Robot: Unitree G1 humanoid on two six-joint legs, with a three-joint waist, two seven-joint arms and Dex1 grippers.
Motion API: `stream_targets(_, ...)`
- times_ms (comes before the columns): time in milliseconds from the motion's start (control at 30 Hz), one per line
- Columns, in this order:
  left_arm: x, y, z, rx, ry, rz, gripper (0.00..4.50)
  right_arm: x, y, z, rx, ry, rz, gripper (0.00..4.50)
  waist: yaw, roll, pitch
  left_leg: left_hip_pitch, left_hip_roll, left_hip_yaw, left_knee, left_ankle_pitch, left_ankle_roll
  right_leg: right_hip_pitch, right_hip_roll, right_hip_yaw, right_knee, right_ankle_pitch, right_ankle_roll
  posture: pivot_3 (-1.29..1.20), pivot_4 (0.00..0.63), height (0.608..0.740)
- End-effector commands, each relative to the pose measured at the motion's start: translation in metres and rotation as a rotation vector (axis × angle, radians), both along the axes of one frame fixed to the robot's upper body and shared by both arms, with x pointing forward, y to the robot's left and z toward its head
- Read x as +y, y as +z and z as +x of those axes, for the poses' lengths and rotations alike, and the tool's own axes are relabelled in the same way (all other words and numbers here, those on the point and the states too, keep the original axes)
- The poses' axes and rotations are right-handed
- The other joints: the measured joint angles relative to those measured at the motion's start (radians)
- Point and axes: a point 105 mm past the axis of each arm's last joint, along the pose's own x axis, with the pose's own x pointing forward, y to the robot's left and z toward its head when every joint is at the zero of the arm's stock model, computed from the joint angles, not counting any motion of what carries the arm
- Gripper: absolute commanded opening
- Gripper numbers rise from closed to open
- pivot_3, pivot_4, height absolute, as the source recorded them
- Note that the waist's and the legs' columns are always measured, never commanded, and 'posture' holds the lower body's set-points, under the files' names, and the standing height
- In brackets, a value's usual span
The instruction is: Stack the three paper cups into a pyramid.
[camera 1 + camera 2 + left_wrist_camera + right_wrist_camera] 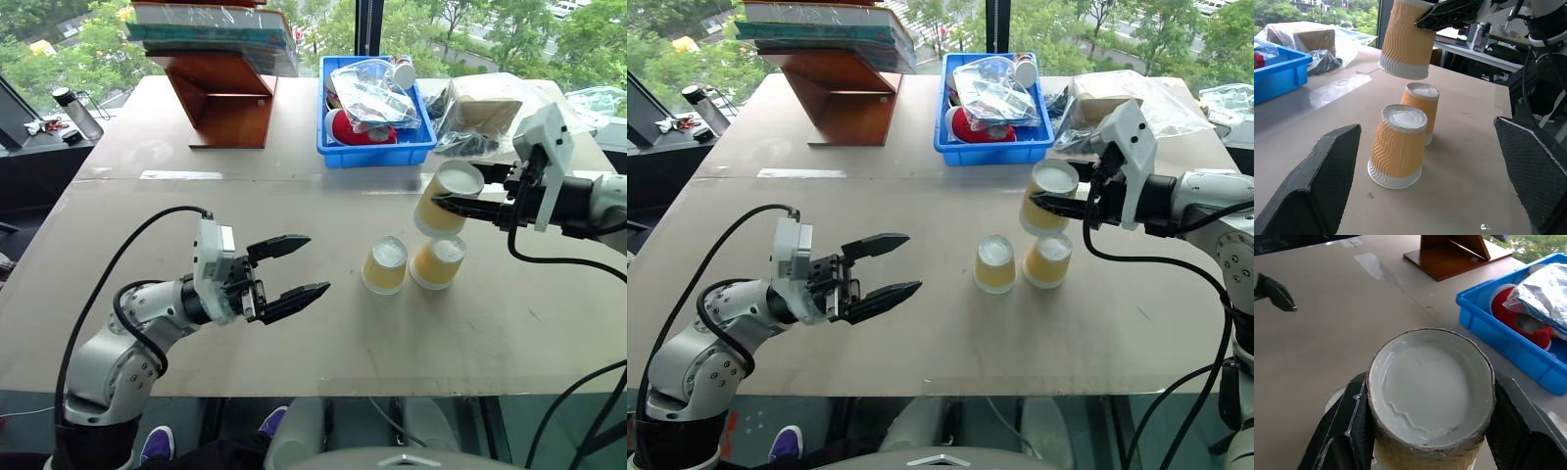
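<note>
My right gripper needs to release the third paper cup across the tops of the two standing yellow cups (424,256).
Two yellow paper cups (384,264) (438,261) stand upside down side by side, close together, on the table right of centre. The third paper cup (443,204) hangs tilted, base up, just above the right-hand one, clear of both. My right gripper (456,186) is shut on its sides; the right wrist view shows the cup's white base (1430,382) between the two fingers (1347,431). My left gripper (315,262) is open and level, pointing at the standing cups from their left and a short way off. Nothing is between its fingers (1327,176).
A blue bin (377,149) of clutter sits behind the cups. A plastic-wrapped box (485,106) lies to its right. A wooden stand (227,98) carrying books is at the back left. Bare tabletop (294,206) lies in front of the stand.
</note>
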Motion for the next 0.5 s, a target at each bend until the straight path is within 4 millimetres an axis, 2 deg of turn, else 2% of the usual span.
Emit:
stream_targets(33,-0.003,0.004,-0.002,-0.031,-0.018,-0.004,4.50,0.008,0.004,-0.014,-0.023,0.046,-0.012,2.27,0.000,0.000,0.000,0.000,0.000,0.000,0.000,0.000,0.000,0.000,0.000,0.000,0.000,0.000,0.000,0.00,0.150,0.740)
stream_targets(500,-0.004,0.002,-0.004,-0.026,-0.019,-0.003,4.50,0.010,-0.019,-0.016,0.011,0.050,-0.032,2.27,0.000,0.000,0.000,0.000,0.000,0.000,0.000,0.000,0.000,0.000,0.000,0.000,0.000,0.000,0.000,0.00,0.150,0.740)
